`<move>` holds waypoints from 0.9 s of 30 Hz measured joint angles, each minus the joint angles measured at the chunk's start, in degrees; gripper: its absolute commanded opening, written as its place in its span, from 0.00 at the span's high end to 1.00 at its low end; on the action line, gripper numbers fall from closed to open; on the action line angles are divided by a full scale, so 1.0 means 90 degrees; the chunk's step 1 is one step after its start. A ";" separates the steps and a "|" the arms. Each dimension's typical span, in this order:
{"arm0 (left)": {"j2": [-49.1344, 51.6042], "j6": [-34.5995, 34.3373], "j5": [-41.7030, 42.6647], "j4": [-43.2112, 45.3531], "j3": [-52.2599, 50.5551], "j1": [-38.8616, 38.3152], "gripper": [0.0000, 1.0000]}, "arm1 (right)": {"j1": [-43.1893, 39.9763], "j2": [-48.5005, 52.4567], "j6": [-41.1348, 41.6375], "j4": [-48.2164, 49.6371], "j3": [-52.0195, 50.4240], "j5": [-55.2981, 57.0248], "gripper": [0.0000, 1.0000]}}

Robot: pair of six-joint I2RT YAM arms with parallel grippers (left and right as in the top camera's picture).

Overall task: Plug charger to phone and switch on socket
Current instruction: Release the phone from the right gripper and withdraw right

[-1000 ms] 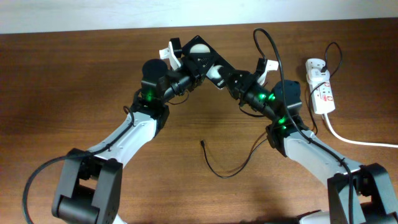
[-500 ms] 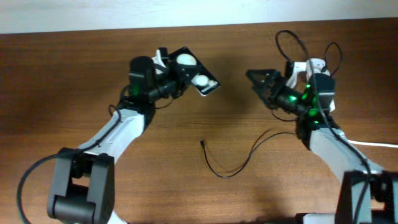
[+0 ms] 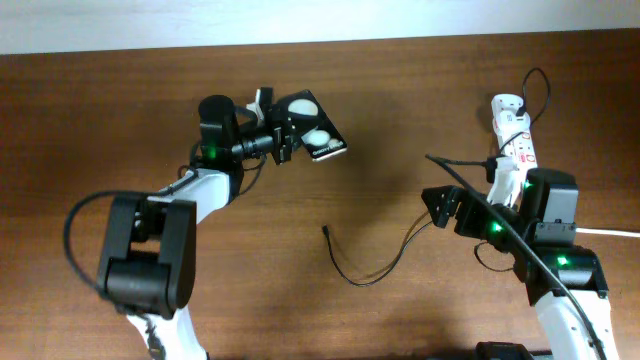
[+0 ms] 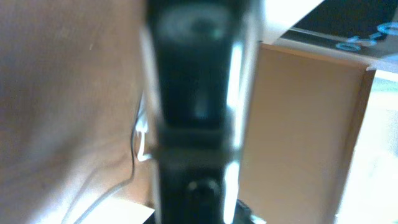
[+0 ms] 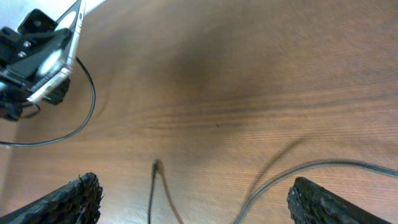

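Next, my right gripper should go to the cable [image 3: 329, 243] [image 5: 151, 190] just behind the plug tip of the charger and close there, so the tip stays free.
My left gripper [image 3: 289, 136] is shut on the phone [image 3: 312, 122], a black slab with two white round blobs, held tilted above the table's back middle. The left wrist view is blurred, with a dark shape down its middle. The charger's plug tip [image 3: 326, 230] lies loose on the wood. Its thin black cable [image 3: 362, 282] loops right, toward the socket [image 3: 517, 145] at the far right. My right gripper [image 3: 443, 206] stands open and empty near the socket, well right of the phone. In the right wrist view the plug tip [image 5: 155, 167] lies between the wide-apart fingers [image 5: 65, 202].
A thick white cord [image 3: 575, 227] runs from the socket off the right edge. The pale wall [image 3: 320, 20] borders the table's back. A cardboard box [image 4: 311, 124] shows in the left wrist view. The left arm holding the phone [image 5: 46, 53] appears at the right wrist view's top left.
The two grippers, together at the phone a second ago, have parted. The left drew the phone back left. The right opened and swung right and toward its base; the cable stayed on the table.
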 measured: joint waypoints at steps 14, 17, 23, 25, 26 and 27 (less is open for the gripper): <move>0.0415 -0.2650 0.1566 0.0012 0.0083 -0.0265 1.00 | 0.0000 0.0146 -0.0192 -0.0670 0.0000 0.0260 0.01; 0.0415 -0.2744 0.1634 0.0010 0.0085 -0.0265 1.00 | 0.0000 0.0508 -0.0194 -0.0670 0.0000 0.0260 0.01; 0.0415 -0.2764 0.1639 0.0012 0.0097 -0.0265 1.00 | 0.0000 0.1418 -0.0187 -0.0670 0.0000 0.0260 0.01; 0.0415 -0.2764 0.1634 0.0012 0.0102 -0.0265 1.00 | 0.0000 0.1768 -0.0189 -0.0670 0.0000 0.0260 0.01; 0.0415 -0.2764 0.1637 0.0012 0.0104 -0.0265 1.00 | 0.0000 0.1892 -0.0187 -0.0673 0.0000 0.0255 0.01; 0.0415 -0.2764 0.1634 0.0012 0.0104 -0.0265 1.00 | 0.0000 0.1967 -0.0187 -0.0670 0.0000 0.0233 0.01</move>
